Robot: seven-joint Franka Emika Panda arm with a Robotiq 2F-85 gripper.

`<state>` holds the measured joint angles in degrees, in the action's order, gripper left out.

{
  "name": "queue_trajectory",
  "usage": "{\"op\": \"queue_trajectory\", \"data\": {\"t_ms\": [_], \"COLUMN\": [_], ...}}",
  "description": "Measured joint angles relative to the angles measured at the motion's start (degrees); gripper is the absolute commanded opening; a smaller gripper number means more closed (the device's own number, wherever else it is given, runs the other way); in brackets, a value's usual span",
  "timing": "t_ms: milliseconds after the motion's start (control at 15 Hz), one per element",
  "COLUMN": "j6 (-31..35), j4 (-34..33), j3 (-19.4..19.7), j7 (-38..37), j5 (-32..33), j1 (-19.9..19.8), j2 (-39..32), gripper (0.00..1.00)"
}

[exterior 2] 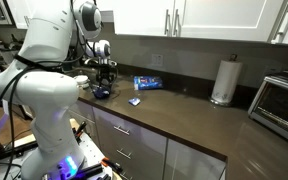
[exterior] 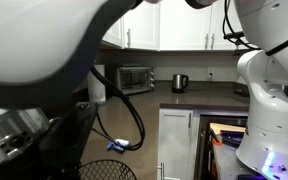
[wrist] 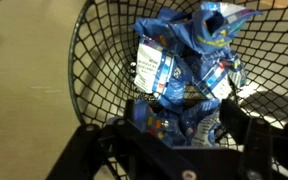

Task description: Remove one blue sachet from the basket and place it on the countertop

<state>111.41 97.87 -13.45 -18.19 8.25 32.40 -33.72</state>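
Next, I back off and pinch the single blue sachet with the white label (wrist: 154,69), because my gripper's open fingers are around the lower blue sachets together.
The basket (wrist: 94,60) of dark wire mesh fills the wrist view and holds several crinkly blue sachets (wrist: 169,65) with white patches, piled towards its right side. My gripper (wrist: 184,125) is down inside the basket, open, with one dark finger on each side of the lower sachets. In an exterior view the gripper (exterior 2: 104,78) hangs straight over the basket (exterior 2: 101,93) at the left end of the countertop (exterior 2: 184,125). Another small blue sachet (exterior 2: 135,101) lies on the countertop to the right of the basket.
A flat blue box (exterior 2: 148,83) lies behind the loose sachet. A paper towel roll (exterior 2: 222,80) and a toaster oven (exterior 2: 284,100) stand further right. My own arm blocks most of the exterior view that shows a kettle (exterior: 179,82).
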Motion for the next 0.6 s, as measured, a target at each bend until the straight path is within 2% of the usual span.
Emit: {"op": "queue_trajectory", "data": {"t_ms": [400, 600], "j6": [-3.1, -3.8], "j4": [0.0, 0.0], "j3": [0.7, 0.7], "j7": [-0.5, -0.5], "j5": [5.1, 5.5], "j1": [3.4, 4.6], "j2": [0.3, 0.7], "gripper": [1.00, 1.00]}}
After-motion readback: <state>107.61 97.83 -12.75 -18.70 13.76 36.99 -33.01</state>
